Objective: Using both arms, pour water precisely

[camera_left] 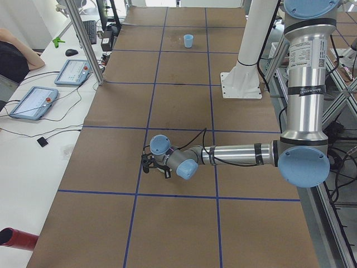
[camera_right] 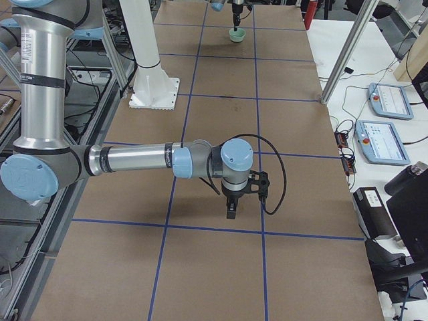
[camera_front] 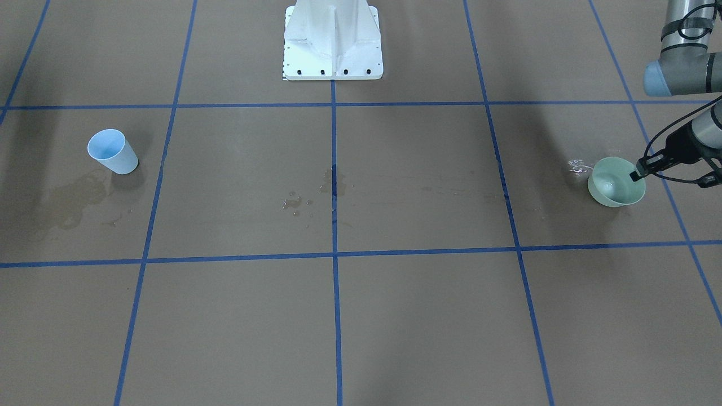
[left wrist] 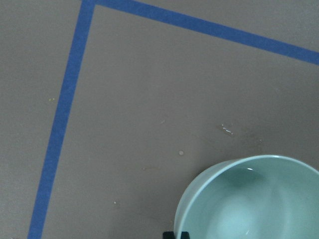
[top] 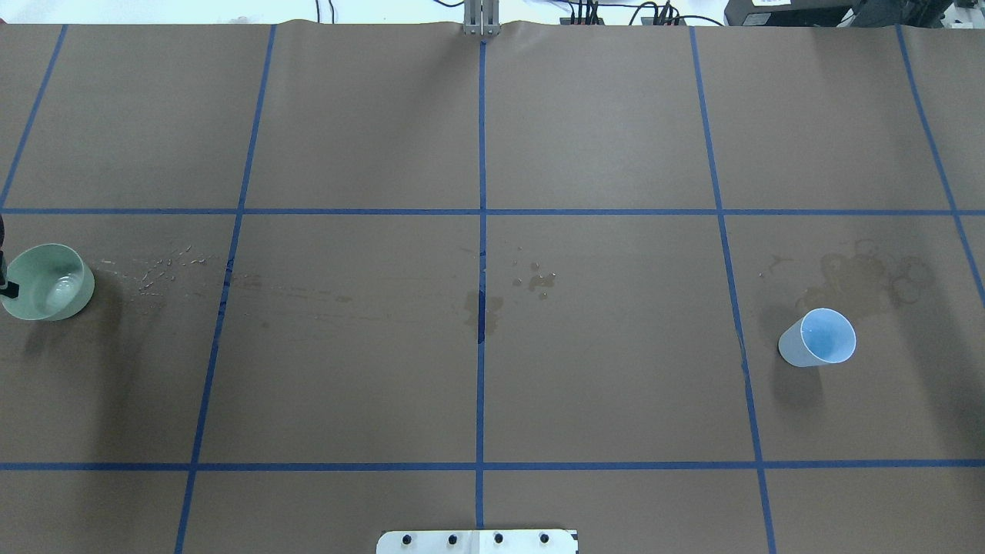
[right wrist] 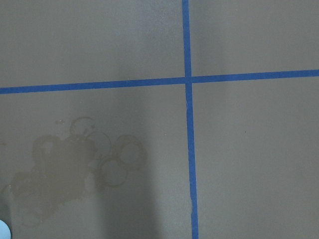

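Next, I set the pale green bowl at the blue line crossing (camera_front: 332,238) beside the middle water drops, using my left gripper.
A pale green bowl (camera_front: 616,181) stands at the table's far left end, also in the overhead view (top: 48,282) and the left wrist view (left wrist: 254,199). A little clear water (camera_front: 602,184) glints inside it. My left gripper (camera_front: 639,173) is shut on the bowl's rim, with its tips at the bottom edge of the left wrist view (left wrist: 177,234). A light blue cup (camera_front: 113,151) stands upright at the other end (top: 819,337). My right gripper (camera_right: 232,210) points down above bare table near the cup; I cannot tell whether it is open or shut.
Water drops lie beside the bowl (top: 154,269) and near the table's middle (top: 539,281). Dried ring stains (right wrist: 99,159) mark the paper by the cup. The white pedestal (camera_front: 333,39) stands at the robot's side. Tablets (camera_right: 384,134) lie off the table.
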Controlling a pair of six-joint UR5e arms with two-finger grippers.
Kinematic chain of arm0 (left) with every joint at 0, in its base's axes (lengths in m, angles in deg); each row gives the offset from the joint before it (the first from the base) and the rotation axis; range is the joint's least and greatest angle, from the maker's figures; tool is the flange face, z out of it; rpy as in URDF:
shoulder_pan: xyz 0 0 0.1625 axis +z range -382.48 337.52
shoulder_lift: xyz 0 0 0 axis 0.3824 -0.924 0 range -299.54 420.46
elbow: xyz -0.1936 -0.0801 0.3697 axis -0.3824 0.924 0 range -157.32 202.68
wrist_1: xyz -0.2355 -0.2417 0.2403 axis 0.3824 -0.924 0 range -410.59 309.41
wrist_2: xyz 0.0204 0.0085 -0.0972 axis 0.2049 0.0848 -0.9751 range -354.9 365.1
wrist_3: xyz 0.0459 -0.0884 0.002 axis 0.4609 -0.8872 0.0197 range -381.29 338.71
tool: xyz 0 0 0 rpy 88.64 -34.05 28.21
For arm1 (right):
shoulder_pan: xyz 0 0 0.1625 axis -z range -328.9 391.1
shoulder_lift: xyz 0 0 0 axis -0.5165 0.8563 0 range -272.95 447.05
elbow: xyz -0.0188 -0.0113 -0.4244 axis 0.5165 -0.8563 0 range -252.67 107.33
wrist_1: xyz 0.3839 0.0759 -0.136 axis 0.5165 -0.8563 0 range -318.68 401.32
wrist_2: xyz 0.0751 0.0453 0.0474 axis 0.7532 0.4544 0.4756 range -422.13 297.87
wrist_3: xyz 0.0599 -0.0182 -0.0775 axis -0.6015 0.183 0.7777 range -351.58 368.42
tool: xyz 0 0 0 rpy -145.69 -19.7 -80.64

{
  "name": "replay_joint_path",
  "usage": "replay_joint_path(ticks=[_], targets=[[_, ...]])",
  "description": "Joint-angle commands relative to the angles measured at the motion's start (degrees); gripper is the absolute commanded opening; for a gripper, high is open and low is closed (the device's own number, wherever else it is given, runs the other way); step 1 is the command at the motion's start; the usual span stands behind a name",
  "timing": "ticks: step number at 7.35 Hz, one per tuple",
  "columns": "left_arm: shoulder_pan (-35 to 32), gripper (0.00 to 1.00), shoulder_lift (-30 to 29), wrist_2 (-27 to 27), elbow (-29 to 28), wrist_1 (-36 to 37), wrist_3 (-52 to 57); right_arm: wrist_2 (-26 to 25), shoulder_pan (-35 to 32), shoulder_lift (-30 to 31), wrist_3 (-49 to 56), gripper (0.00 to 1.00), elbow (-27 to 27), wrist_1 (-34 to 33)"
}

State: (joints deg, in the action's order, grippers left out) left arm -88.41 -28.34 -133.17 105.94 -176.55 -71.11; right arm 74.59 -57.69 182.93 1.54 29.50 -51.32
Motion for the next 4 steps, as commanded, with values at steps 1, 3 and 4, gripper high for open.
replay_joint_path(ticks=[1,3,4], targets=[[-2.26,0.00,-7.05,-1.92,3.89,11.80,-0.19,-0.05,-0.24,0.00,0.02,0.99,0.04,0.00],[-2.27,0.00,-15.83,-1.66,10.22,29.54,-0.89,0.03,-0.33,-0.09,0.11,0.99,0.04,0.00],[-1.75,0.00,-21.53,-1.65,10.86,33.89,-7.16,-0.05,-0.33,-0.09,0.11,0.99,0.13,0.00]])
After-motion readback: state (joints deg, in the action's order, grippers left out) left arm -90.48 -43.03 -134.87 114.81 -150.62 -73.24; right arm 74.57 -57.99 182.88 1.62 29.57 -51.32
